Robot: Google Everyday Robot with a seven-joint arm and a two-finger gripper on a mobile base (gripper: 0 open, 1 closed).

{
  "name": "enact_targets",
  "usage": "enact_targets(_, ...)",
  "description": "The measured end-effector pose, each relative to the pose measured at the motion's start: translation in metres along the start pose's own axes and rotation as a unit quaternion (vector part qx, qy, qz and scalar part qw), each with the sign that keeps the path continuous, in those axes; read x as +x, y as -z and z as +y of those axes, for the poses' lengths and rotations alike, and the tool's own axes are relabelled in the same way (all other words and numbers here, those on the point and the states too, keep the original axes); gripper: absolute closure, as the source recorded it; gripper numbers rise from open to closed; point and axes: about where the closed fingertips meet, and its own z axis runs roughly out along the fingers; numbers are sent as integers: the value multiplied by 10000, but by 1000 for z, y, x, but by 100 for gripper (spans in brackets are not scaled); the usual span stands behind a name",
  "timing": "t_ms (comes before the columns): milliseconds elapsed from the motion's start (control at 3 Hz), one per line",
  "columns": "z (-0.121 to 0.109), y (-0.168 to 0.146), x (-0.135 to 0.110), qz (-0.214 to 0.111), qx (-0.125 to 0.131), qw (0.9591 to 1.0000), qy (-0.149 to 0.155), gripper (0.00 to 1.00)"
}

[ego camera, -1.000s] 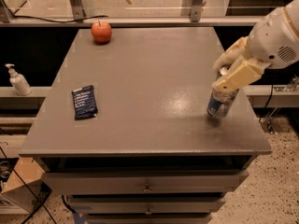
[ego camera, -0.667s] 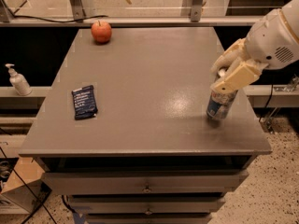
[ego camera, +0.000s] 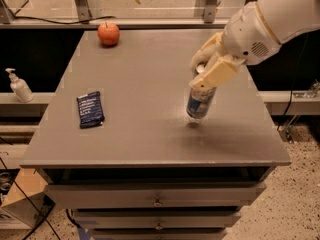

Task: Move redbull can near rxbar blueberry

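Observation:
My gripper has the redbull can. Next, I set it down on the grey table [ego camera: 121, 116] close beside the rxbar blueberry, toward the middle of the table.
The redbull can [ego camera: 200, 103], silver with blue panels, hangs slightly tilted just above the grey table [ego camera: 145, 74], right of its middle. My gripper [ego camera: 208, 72] is shut on the can's top, its cream-coloured fingers [ego camera: 219, 73] on either side and the white arm reaching in from the upper right. The rxbar blueberry [ego camera: 90, 109], a flat dark navy wrapper with white text, lies on the table's left side, well apart from the can.
A red apple [ego camera: 108, 33] sits at the table's far left corner. A soap dispenser bottle [ego camera: 19, 86] stands on a lower shelf left of the table. Drawers [ego camera: 157, 201] are below the front edge.
My gripper has moved left with the redbull can, from near the table's right edge toward the middle, and the can now hangs just off the surface.

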Motion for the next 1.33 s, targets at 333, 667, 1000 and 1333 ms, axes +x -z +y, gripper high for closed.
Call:
enact_targets(333, -7, -22, -43, -329, -216, 9981, 467, 100)
enact_targets(667, -8, -51, -81, -600, -514, 9930, 882, 100)
enact_targets(1000, -3, -85, -108, -809, -874, 9861, 1163, 100)
enact_targets(1333, 4, -112, -120, -867, -1188, 9808, 1280, 82)
